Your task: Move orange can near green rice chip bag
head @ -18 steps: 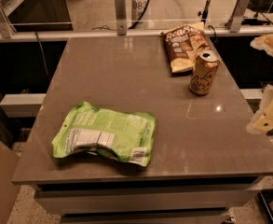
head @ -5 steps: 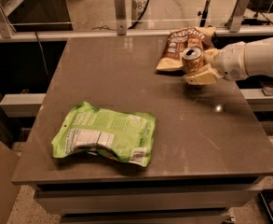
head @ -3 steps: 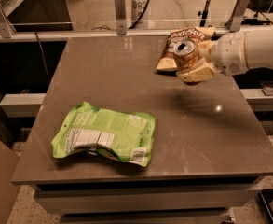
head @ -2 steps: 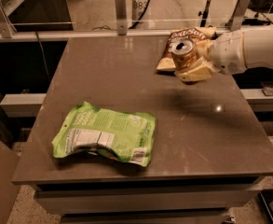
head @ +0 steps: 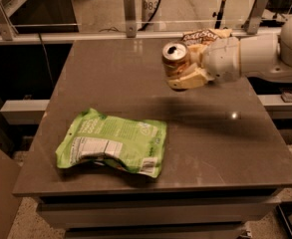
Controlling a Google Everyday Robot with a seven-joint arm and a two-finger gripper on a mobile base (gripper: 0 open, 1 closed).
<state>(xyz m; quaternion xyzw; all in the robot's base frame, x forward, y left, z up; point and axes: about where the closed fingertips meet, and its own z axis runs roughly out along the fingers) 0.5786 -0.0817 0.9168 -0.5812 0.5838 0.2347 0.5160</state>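
Next, my gripper releases the orange can on the grey table (head: 144, 107) just behind the green rice chip bag.
The orange can (head: 176, 58) has a silver top and hangs in the air above the back right of the grey table (head: 220, 133), tilted a little. My gripper (head: 184, 69) comes in from the right on a white arm and is shut on the can. The green rice chip bag (head: 113, 143) lies flat at the front left of the table, its white label panel facing up. The can is well to the right of and behind the bag, apart from it.
A brown and cream chip bag (head: 204, 35) lies at the table's back edge, partly hidden behind my gripper. A rail with metal posts (head: 129, 6) runs behind the table. The floor drops off at the table's front and left edges.
My gripper took hold of the orange can, lifted it off the table and has carried it left, away from the brown chip bag. The green bag has not moved.
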